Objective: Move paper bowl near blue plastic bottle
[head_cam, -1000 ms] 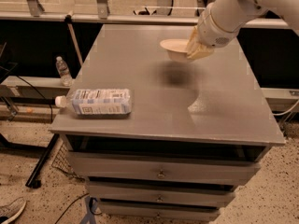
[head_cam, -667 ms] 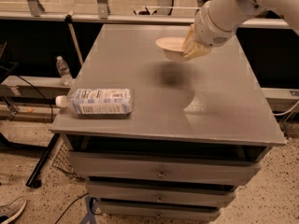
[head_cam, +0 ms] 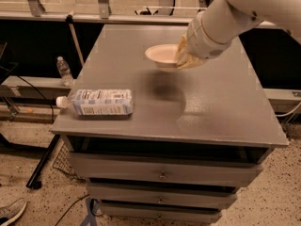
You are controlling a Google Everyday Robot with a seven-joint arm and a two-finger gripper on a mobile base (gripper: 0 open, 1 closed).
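Next, the gripper releases the paper bowl, now held above the cabinet top's far middle, next to the bottom end of the blue plastic bottle [head_cam: 149, 94], opposite its white cap.
The off-white paper bowl [head_cam: 161, 54] is held in the air above the far middle of the grey cabinet top [head_cam: 211, 107]; its shadow falls on the top below it. My gripper [head_cam: 182, 56] is at the bowl's right rim and is shut on it, with the white arm reaching in from the upper right. The blue plastic bottle [head_cam: 98, 102] lies on its side at the front left corner of the top, its white cap pointing left past the edge. The bowl is well to the right of and behind the bottle.
A small clear round water bottle [head_cam: 64, 70] stands on a ledge left of the cabinet. The cabinet has several drawers [head_cam: 162, 173] below. A shoe [head_cam: 11, 212] lies on the floor at lower left. Metal frame posts stand behind.
The gripper has carried the bowl leftward and toward the front; the bowl's shadow has shifted with it. The blue plastic bottle has not moved.
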